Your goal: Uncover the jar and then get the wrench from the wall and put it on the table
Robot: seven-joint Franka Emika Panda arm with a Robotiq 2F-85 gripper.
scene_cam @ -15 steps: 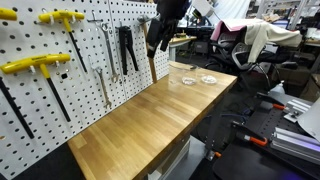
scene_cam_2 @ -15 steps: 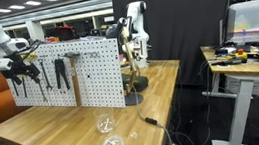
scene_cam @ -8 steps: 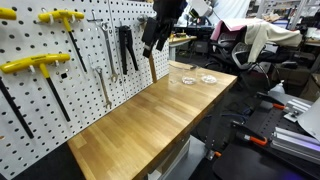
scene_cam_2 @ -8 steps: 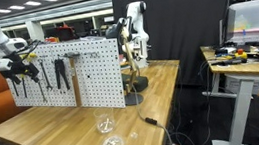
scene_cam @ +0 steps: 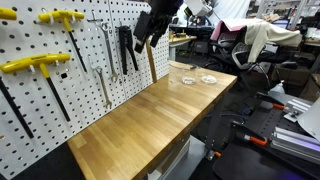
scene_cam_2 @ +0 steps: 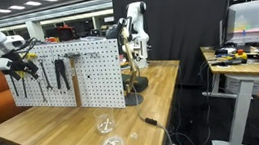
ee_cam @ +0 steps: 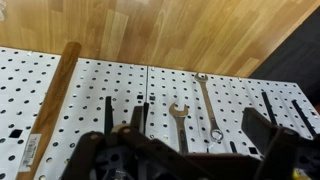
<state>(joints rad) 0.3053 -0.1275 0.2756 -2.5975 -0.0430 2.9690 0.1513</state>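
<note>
The wrench is next for my gripper, which should go to the middle of the wrench's handle [scene_cam: 109,55] [ee_cam: 183,146], above its open lower end, and close there.
The jar [scene_cam: 187,78] stands uncovered on the table [scene_cam: 150,120], with its flat clear lid [scene_cam: 208,79] beside it; both show in an exterior view, jar [scene_cam_2: 103,123] and lid [scene_cam_2: 112,143]. The wrench [scene_cam: 113,52] hangs on the white pegboard wall [scene_cam: 60,95], between another wrench [scene_cam: 103,65] and the black-handled pliers. In the wrist view the wrench [ee_cam: 180,118] lies just ahead of my gripper [ee_cam: 180,160], next to the longer wrench [ee_cam: 204,100]. My gripper [scene_cam: 146,34] is open and empty, close to the wall by the pliers, not touching the wrench.
Yellow-handled T-tools [scene_cam: 35,65] hang further along the pegboard. A wooden-handled hammer hangs on the pegboard, seen in the wrist view too [ee_cam: 60,100]. Chairs and cluttered desks [scene_cam: 265,45] stand beyond the table.
My gripper has moved up and sideways along the pegboard, from near the hammer towards the pliers and wrenches. Jar and lid have not moved.
</note>
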